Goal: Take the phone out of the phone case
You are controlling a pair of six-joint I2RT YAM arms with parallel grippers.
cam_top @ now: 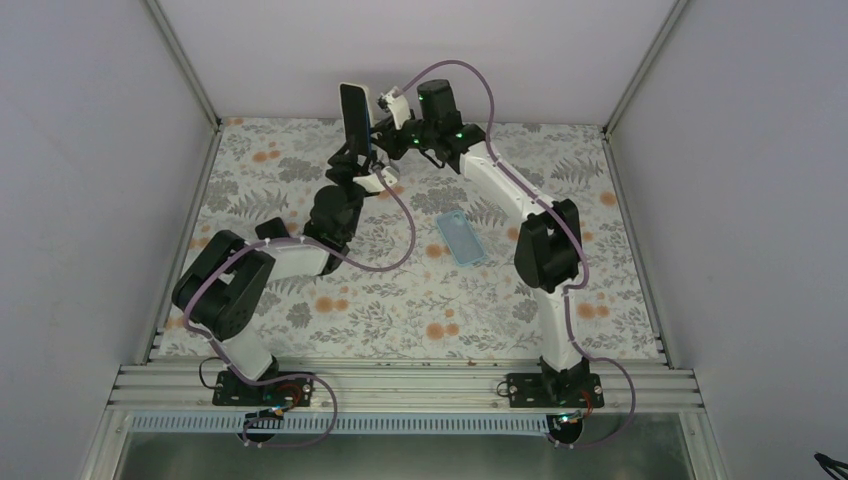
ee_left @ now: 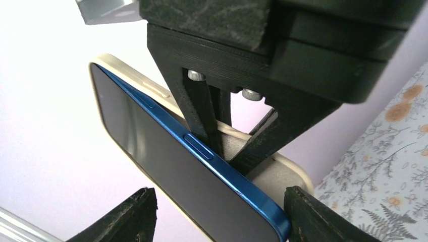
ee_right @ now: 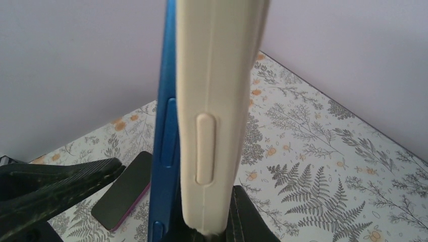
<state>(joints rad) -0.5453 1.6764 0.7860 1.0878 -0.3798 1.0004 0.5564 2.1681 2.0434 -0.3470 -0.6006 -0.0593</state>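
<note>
My right gripper is going to let go of the cream case on the floral mat (cam_top: 510, 234) next to the light blue case. The cream case is at the table's back now.
The phone (cam_top: 352, 118), with a dark screen and a blue frame, stands upright in the air at the back of the table. It sits partly in a cream case (cam_top: 367, 104). In the left wrist view the blue edge (ee_left: 237, 176) has lifted off the case (ee_left: 272, 174). My right gripper (cam_top: 385, 110) is shut on the case's wall (ee_right: 217, 101), with one finger between the phone (ee_right: 164, 151) and the case. My left gripper (ee_left: 217, 217) is open around the phone's lower end. Its right finger (ee_left: 313, 217) touches the blue corner. Its left finger (ee_left: 131, 217) stands off the screen.
A light blue empty case (cam_top: 462, 238) lies flat mid-table, right of centre. A black phone with a purple edge (ee_right: 123, 191) lies on the floral mat below the held phone. White walls and metal rails close in the mat (cam_top: 420, 300).
</note>
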